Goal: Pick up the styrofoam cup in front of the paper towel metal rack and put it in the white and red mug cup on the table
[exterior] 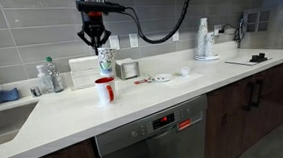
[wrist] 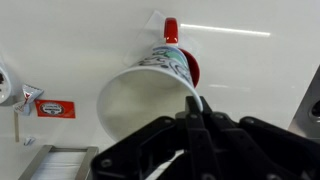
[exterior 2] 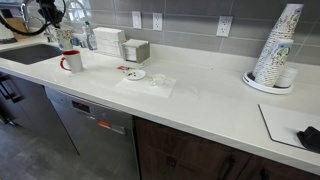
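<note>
I am going to use my gripper to set the styrofoam cup, held just above the red mug, down upright inside the opening of the white and red mug cup [exterior: 105, 84] [wrist: 175, 68].
My gripper [exterior: 97, 42] is shut on the rim of the styrofoam cup [exterior: 105, 59], a small white foam cup with greenish printing, and holds it in the air just above the white mug [exterior: 104, 90] with the red inside. In the wrist view the foam cup [wrist: 150, 85] fills the middle, its rim pinched between my fingers [wrist: 196, 103], and the white mug [wrist: 190, 66] with its handle shows directly behind it on the counter. In an exterior view the gripper [exterior 2: 56, 28] holds the cup [exterior 2: 64, 38] over the mug [exterior 2: 71, 61].
A sink [exterior: 4, 119] lies beside the mug, with bottles [exterior: 49, 75] behind it. A stack of white paper towels and a metal napkin holder stand at the wall. A small plate [exterior 2: 133, 73] lies mid-counter. A tall stack of cups [exterior 2: 277, 45] stands far along.
</note>
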